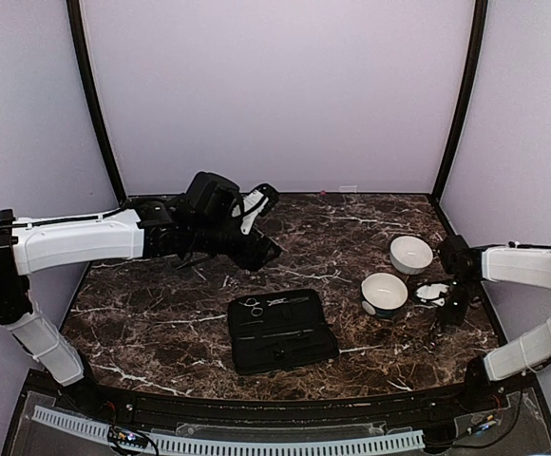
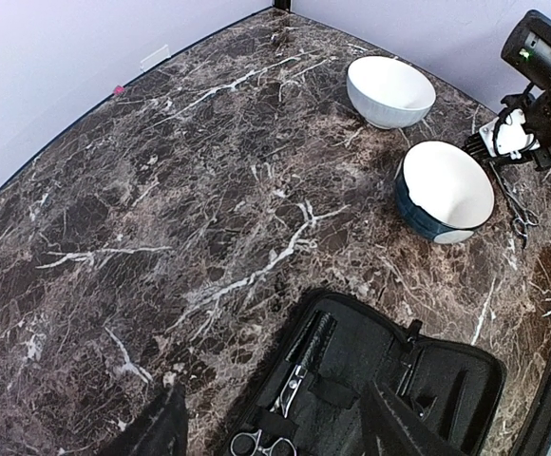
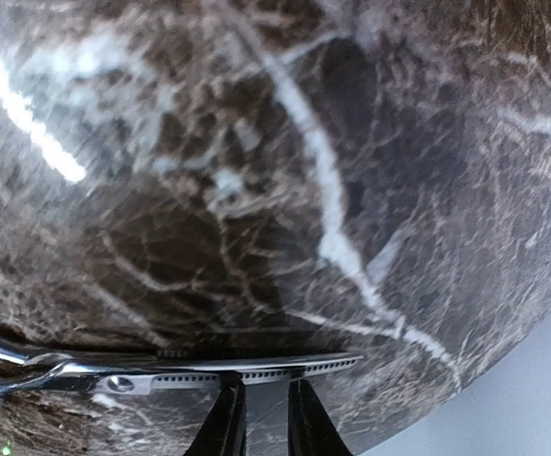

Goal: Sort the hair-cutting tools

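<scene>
I see the toothed scissors' blades lying crosswise under both fingers, so I will open my right gripper, turn it in line with the scissors and take them at their screw (image 3: 119, 383).
An open black zip case (image 1: 282, 332) lies mid-table with silvery scissors (image 1: 252, 306) and a slim dark comb strapped inside; the left wrist view shows the scissors (image 2: 294, 391) and the comb (image 2: 319, 334). My left gripper (image 1: 259, 249) hovers behind and left of the case, open and empty, its fingers (image 2: 154, 432) at the frame bottom. My right gripper (image 1: 444, 316) points down to the right of the bowls. Its fingertips (image 3: 226, 399) stand a narrow gap apart, touching the blade of toothed silvery scissors (image 3: 209, 366) that lie flat on the table (image 2: 515, 204).
A white bowl (image 1: 411, 254) stands at the back right. A white bowl with a dark outside (image 1: 384, 294) stands in front of it, both empty and next to my right gripper. The dark marble table (image 1: 161, 313) ends at purple walls.
</scene>
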You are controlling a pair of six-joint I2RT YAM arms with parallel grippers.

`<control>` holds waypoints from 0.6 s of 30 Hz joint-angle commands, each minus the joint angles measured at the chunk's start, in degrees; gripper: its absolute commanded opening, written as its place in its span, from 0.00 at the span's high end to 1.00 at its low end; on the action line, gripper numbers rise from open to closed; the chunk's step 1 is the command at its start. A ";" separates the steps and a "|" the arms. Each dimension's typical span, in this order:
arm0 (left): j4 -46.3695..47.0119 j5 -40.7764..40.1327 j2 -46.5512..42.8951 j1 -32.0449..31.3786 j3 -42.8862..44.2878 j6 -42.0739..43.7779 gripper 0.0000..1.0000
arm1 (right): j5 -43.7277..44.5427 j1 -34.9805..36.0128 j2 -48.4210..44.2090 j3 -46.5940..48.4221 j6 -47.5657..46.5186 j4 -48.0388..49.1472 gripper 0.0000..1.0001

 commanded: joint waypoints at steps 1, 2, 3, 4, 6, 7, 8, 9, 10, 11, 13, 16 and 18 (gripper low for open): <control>0.28 0.21 -3.10 -0.39 -0.93 -0.45 0.37 | -5.02 1.00 2.41 2.31 1.97 3.69 0.85; 0.22 0.23 -3.18 -0.47 -0.94 -0.58 0.37 | -6.22 1.59 2.34 2.64 2.32 3.67 0.85; 0.24 0.33 -3.20 -0.48 -0.96 -0.63 0.37 | -7.44 2.52 1.93 2.77 2.67 3.83 0.85; 0.23 0.44 -3.12 -0.55 -0.95 -0.68 0.37 | -8.78 3.58 1.40 2.68 3.01 3.93 0.85; 0.21 0.69 -2.98 -0.64 -0.88 -0.66 0.37 | -12.57 5.92 -0.69 2.13 3.48 3.79 0.84; 0.11 0.73 -2.88 -0.72 -0.86 -0.64 0.37 | -13.86 7.09 -1.58 1.77 3.93 3.88 0.83; 0.06 0.71 -2.85 -0.78 -0.79 -0.64 0.37 | -15.02 8.05 -2.20 1.42 4.45 3.93 0.83; 0.01 0.76 -2.65 -0.83 -0.71 -0.64 0.36 | -15.86 8.79 -2.57 1.20 5.02 4.08 0.82; -0.04 0.79 -2.55 -0.90 -0.65 -0.64 0.37 | -16.32 9.33 -2.73 1.29 5.90 4.05 0.82; -0.19 0.94 -2.38 -0.98 -0.46 -0.56 0.37 | -16.83 9.51 -2.64 1.56 6.48 3.78 0.82; -0.52 1.06 -2.08 -1.14 -0.06 -0.39 0.36 | -16.90 9.61 -2.64 2.00 7.34 3.02 0.81; -1.16 1.11 -1.73 -1.48 0.53 0.08 0.37 | -15.74 9.56 -3.86 2.07 7.72 1.50 0.80; -1.58 1.00 -1.58 -1.74 0.80 0.36 0.37 | -14.79 9.53 -5.47 2.45 8.07 -0.04 0.80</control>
